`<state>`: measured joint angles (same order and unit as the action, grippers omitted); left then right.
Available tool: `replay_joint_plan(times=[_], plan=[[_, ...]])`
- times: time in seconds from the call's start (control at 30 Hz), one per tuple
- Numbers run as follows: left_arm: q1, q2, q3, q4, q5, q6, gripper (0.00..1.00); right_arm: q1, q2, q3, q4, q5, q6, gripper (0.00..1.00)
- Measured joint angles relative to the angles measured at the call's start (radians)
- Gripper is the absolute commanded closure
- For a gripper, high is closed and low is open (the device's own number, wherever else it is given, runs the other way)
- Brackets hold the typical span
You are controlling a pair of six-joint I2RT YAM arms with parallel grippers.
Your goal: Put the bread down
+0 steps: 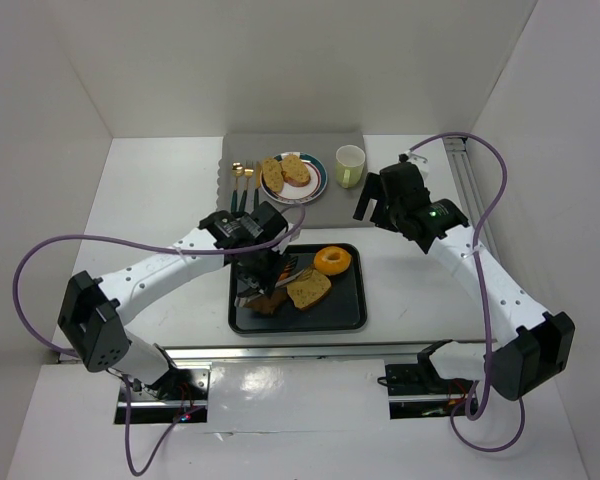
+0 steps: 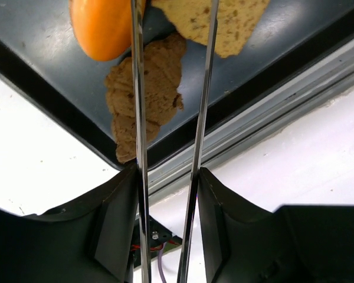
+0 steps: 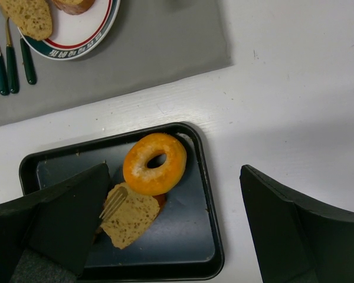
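My left gripper should put the bread slice from the tray down on top of the bread slices on the red-rimmed plate (image 1: 292, 175).
Two bread slices (image 1: 285, 171) lie on a red-rimmed plate (image 1: 314, 186) at the back; they also show in the right wrist view (image 3: 26, 15). A third bread slice (image 1: 308, 288) lies on the black tray (image 1: 345, 310), beside an orange doughnut (image 1: 331, 261) and a dark brown chunk (image 1: 268, 303). My left gripper (image 1: 260, 262) is part open, holding metal tongs (image 2: 137, 88) over the tray's left half. A forked tong tip (image 3: 114, 202) rests on the tray's bread slice (image 3: 130, 221). My right gripper (image 1: 378, 205) is open and empty, raised to the right of the tray.
A pale green cup (image 1: 350, 165) stands on the grey mat (image 1: 242, 148) just right of the plate, close to my right gripper. Gold cutlery with green handles (image 1: 242, 185) lies left of the plate. White walls enclose the table on three sides.
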<state>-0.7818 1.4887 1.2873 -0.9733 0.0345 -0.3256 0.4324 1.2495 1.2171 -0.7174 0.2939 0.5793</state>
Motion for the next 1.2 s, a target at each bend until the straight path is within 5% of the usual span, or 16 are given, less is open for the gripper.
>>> replay_joint_plan(times=[0.5, 0.6, 0.87, 1.2], plan=[[0.017, 0.000, -0.020, -0.035, 0.102, -0.023, 0.53, 0.017, 0.023, 0.000, 0.019, -0.022, 0.000, 0.01], [0.018, 0.000, -0.030, -0.042, 0.114, -0.023, 0.60, 0.017, 0.023, -0.001, 0.019, -0.022, 0.000, 0.01], [0.015, -0.002, -0.016, -0.078, 0.132, -0.022, 0.98, 0.017, 0.023, -0.001, 0.022, -0.022, 0.000, 0.01], [0.013, -0.097, 0.110, -0.204, 0.098, -0.042, 1.00, 0.017, 0.035, -0.002, 0.048, -0.037, 0.000, 0.01]])
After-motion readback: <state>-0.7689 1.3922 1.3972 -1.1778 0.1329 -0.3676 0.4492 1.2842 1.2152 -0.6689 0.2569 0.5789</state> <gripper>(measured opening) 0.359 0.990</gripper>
